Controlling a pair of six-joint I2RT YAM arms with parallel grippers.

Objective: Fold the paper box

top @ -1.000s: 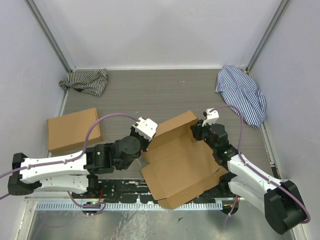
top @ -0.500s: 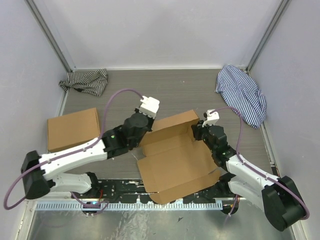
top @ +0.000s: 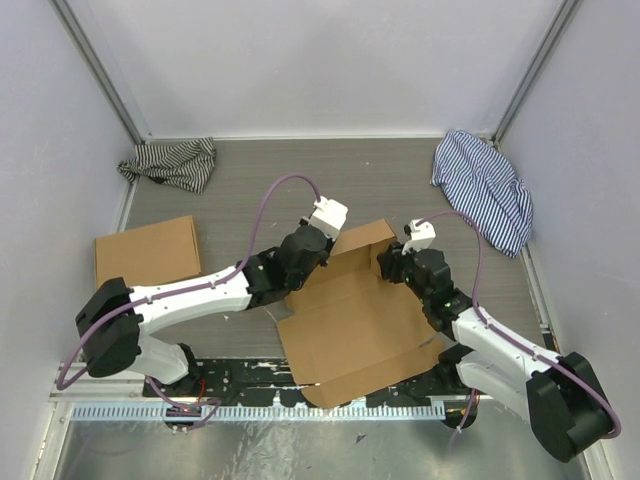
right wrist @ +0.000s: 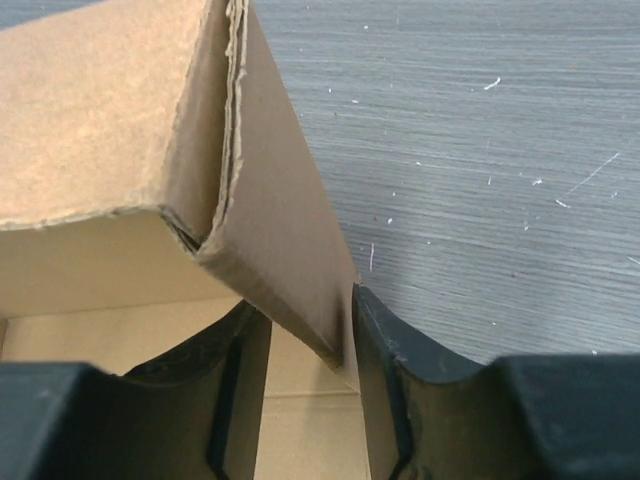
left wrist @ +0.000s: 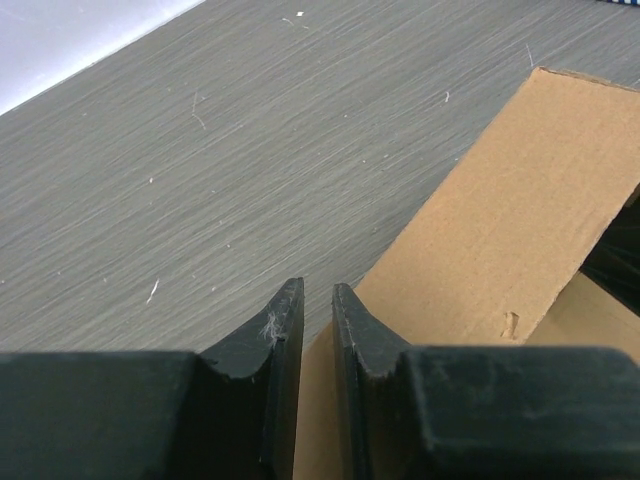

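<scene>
The corner flap slants loosely between my open right fingers; next I pinch the corner flap's front edge (right wrist: 290, 318) before my left gripper leaves the back flap.
The paper box (top: 350, 320) lies open in the middle of the table, its back flap raised. My left gripper (top: 322, 242) is at the back left edge of that flap. In the left wrist view the gripper (left wrist: 317, 290) has its jaws almost together with a thin gap, and the flap (left wrist: 500, 230) stands just to their right. My right gripper (top: 388, 266) is at the box's back right corner. In the right wrist view the gripper (right wrist: 305, 310) straddles a folded corner flap (right wrist: 270, 230), which rests against the right finger (right wrist: 400, 350).
A second flat brown box (top: 147, 260) lies at the left. A dark striped cloth (top: 170, 162) is at the back left and a blue striped cloth (top: 485, 190) at the back right. White walls enclose the table.
My left arm has swung from the box's left side up to its back flap. The box has shifted a little to the left. The right gripper has stayed at the back right corner.
</scene>
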